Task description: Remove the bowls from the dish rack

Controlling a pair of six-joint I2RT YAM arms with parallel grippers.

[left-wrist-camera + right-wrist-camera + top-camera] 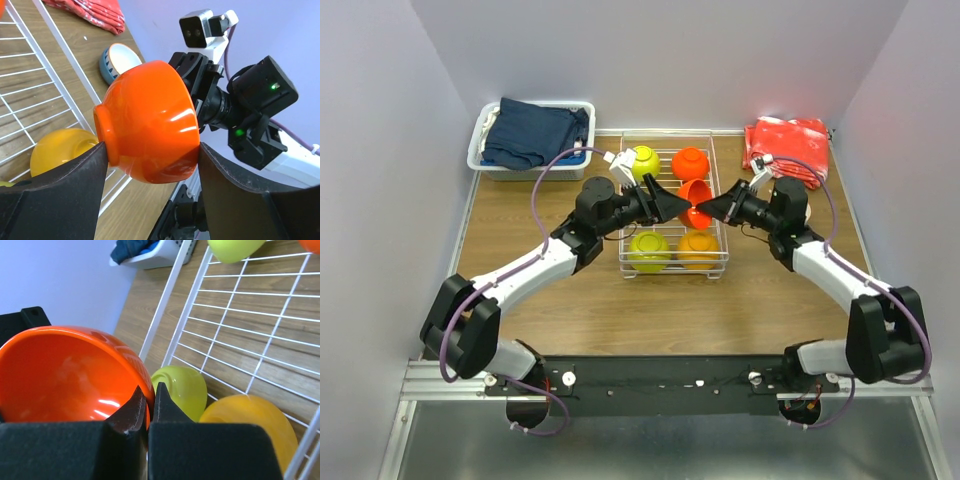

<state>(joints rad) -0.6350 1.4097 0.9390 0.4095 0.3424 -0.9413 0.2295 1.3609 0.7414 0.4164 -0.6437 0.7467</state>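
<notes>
I should use my right gripper to set the red-orange bowl it holds down on the table [797,257] close in front of the blue bowl. The red-orange bowl still hangs over the dish rack.
A red-orange bowl [695,196] hangs over the middle of the white wire dish rack [712,262], held from both sides. My left gripper [676,206] is shut across its body, one finger at the rim and one at the base [150,150]. My right gripper [706,212] is shut on its rim [151,392]. In the rack lie a yellow-green bowl [642,160] and a red-orange bowl [690,161] at the far end, and a yellow-green bowl [648,248] and an orange bowl [698,246] at the near end. A blue bowl [118,62] sits on the table right of the rack.
A white bin of dark-blue cloth [532,135] stands at the back left. A red patterned cloth [786,140] lies at the back right. Purple walls close in the table on three sides.
</notes>
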